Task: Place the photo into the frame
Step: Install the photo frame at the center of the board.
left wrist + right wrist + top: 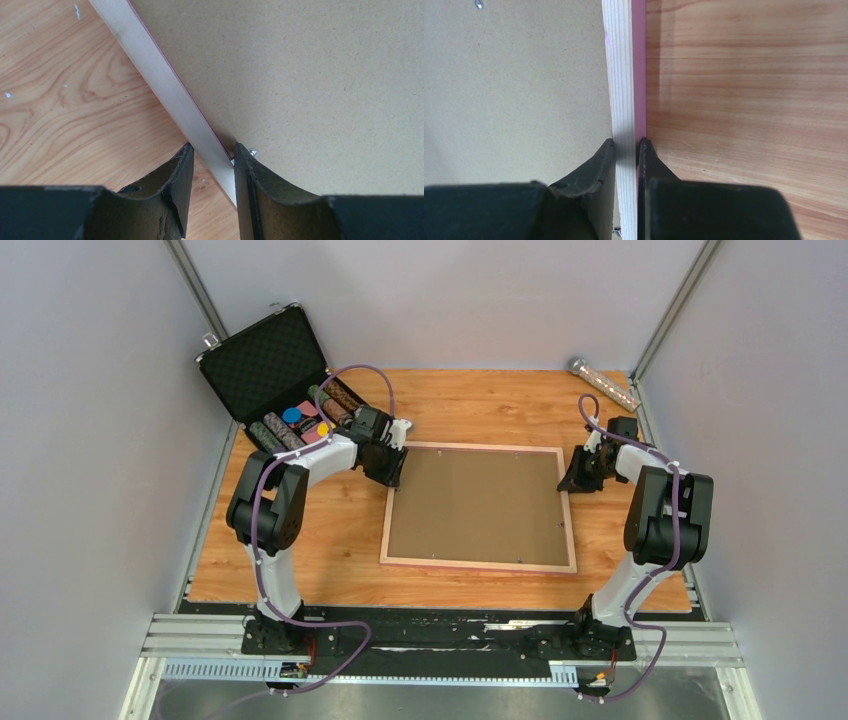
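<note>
The metal tab sits beneath the inner finger of my left gripper, so next I open that left gripper and grasp the frame's side point(227, 183) just beyond the tab.
The frame point(480, 565) lies back side up in the middle of the table, and a plain brown backing board point(478, 505) fills it. The photo is hidden. My left gripper point(392, 465) sits at the frame's left side, nearer the far corner than the front one. In the left wrist view its jaws point(211, 147) close across the light wood rail point(150, 65), which runs slantwise between them. My right gripper point(575, 475) is at the right side, about a third of the way down from the far corner. There its jaws point(626, 142) are shut on the rail point(621, 75), one finger on the board side and one on the pink outer edge.
An open black foam-lined case point(265, 365) holding chips and small rolls stands at the back left, close behind the left arm. A shiny metal cylinder point(605, 383) lies at the back right corner. A small metal tab point(252, 151) sits on the board by the left fingers.
</note>
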